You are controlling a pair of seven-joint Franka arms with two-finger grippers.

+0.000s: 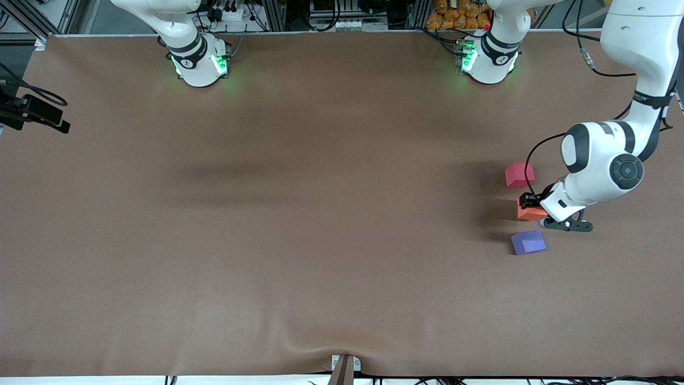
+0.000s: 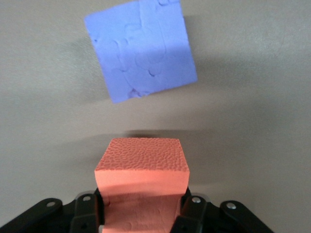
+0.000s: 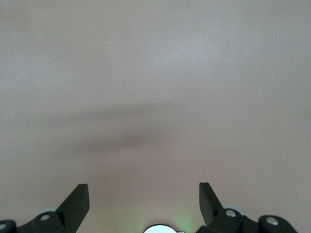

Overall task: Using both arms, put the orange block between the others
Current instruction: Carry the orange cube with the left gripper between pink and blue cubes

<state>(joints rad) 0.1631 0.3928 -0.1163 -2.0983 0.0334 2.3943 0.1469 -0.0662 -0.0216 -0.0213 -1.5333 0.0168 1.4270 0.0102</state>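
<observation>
Next, the left gripper sets the orange block down between the pinkish-red cube and the purple-blue cube [image 1: 525,212] [image 2: 143,164].
My left gripper [image 1: 534,212] is shut on the orange block [image 1: 526,214], low over the table near the left arm's end. The block sits in the gap between the pinkish-red cube [image 1: 519,174], which lies farther from the front camera, and the purple-blue cube [image 1: 528,242], which lies nearer. In the left wrist view the black fingers [image 2: 192,208] press both sides of the orange block [image 2: 141,160], with the purple-blue cube [image 2: 141,48] close ahead of it. Whether the block touches the table I cannot tell. My right gripper [image 3: 144,191] is open over bare brown table.
Both arm bases [image 1: 200,64] [image 1: 486,61] glow green along the table's back edge. My open right gripper juts in at the right arm's end of the table. A small bracket [image 1: 344,369] sits at the front edge.
</observation>
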